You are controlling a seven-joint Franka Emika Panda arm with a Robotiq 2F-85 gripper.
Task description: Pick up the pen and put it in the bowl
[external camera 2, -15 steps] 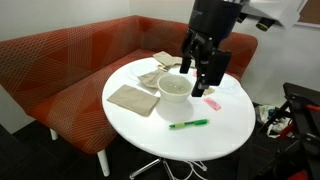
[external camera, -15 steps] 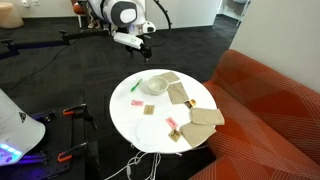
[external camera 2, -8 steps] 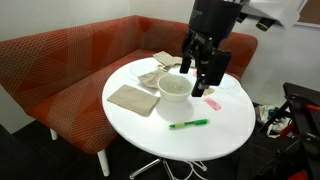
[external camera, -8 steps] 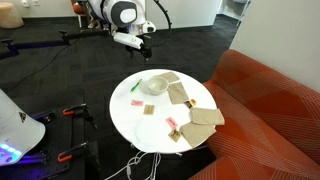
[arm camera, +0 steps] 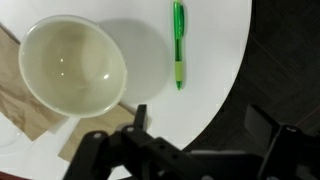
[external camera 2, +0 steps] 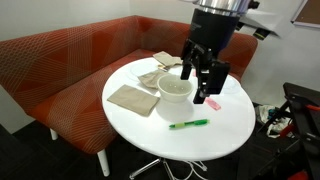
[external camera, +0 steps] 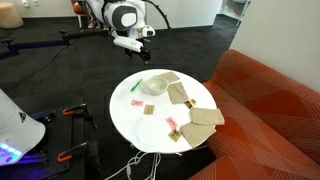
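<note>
The robot's gripper should next move to the green pen's pale end (external camera: 138,84) (arm camera: 179,72), away from the pen's clip, and close there.
The green pen (external camera 2: 188,124) lies flat on the round white table (external camera 2: 225,135), near its edge and apart from the bowl. It also shows in the wrist view (arm camera: 179,45) and in an exterior view (external camera: 135,87). The whitish bowl (external camera 2: 173,90) stands empty in the middle of the table, and shows in the wrist view (arm camera: 70,65) and in an exterior view (external camera: 154,85). My gripper (external camera 2: 203,80) hangs open and empty above the table, beside the bowl and above the pen's side. In the wrist view its fingers (arm camera: 200,120) are spread wide.
Flat tan squares (external camera 2: 132,98) lie beside the bowl, with more toward the sofa side (external camera: 205,117). Small pink scraps (external camera 2: 212,102) lie near the gripper. An orange-red sofa (external camera 2: 60,60) wraps the table's far side. Dark floor surrounds the table (arm camera: 290,60).
The gripper has come down slightly above the table. The pen and the bowl have not moved.
</note>
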